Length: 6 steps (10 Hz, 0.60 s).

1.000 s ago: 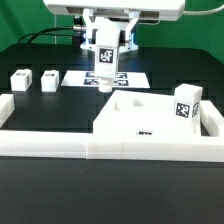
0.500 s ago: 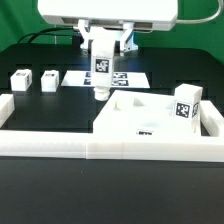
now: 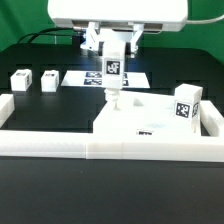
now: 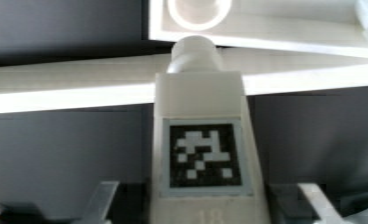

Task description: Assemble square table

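My gripper will let go of the white leg upright in the slab's open corner hole [image 3: 114, 119] [image 4: 200, 11] near the front side.
My gripper [image 3: 113, 60] is shut on a white tagged leg [image 3: 113, 84], which hangs upright with its rounded tip just above the far left corner of the square table's white slab [image 3: 150, 122]. In the wrist view the leg [image 4: 202, 110] points toward the slab [image 4: 287, 25], where a round hole [image 4: 202, 12] shows just beyond its tip. The gripper [image 4: 206, 208] has a finger [image 4: 103, 202] on each side of the leg. A second leg [image 3: 186, 103] stands on the slab's right side. Two more legs [image 3: 20, 80] [image 3: 48, 79] lie at the exterior view's left.
The marker board [image 3: 78, 77] lies flat on the black table behind the held leg. A long low white border wall [image 3: 50, 147] runs along the front and turns up both sides; the slab sits against it at the right.
The gripper has carried the leg toward the exterior view's right and nearer the slab; its tip now hangs over the slab's far left corner. The other legs have not moved.
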### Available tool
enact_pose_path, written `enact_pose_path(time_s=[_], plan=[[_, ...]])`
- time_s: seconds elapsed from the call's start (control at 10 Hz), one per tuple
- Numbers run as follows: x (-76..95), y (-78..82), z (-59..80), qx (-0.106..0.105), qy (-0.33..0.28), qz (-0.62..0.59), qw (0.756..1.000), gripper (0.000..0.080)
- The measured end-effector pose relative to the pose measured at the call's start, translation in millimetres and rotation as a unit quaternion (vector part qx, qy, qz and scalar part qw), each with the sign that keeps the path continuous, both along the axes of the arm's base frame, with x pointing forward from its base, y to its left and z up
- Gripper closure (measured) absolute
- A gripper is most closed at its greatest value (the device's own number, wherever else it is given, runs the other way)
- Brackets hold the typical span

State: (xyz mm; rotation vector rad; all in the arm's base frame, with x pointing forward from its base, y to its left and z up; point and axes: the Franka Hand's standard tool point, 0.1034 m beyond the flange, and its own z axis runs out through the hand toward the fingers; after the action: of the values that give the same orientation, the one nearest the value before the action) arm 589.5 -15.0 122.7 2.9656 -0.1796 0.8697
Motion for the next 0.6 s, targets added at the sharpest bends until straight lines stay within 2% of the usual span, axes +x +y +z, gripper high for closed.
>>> enact_pose_path(time_s=[0.3,0.6], plan=[[-5.3,7.4,-24.4,-0.007,0.012,0.008,1.0,0.0508],[-4.0,4.5,-25.2,-0.013,0.001,0.006,1.0,0.0508]])
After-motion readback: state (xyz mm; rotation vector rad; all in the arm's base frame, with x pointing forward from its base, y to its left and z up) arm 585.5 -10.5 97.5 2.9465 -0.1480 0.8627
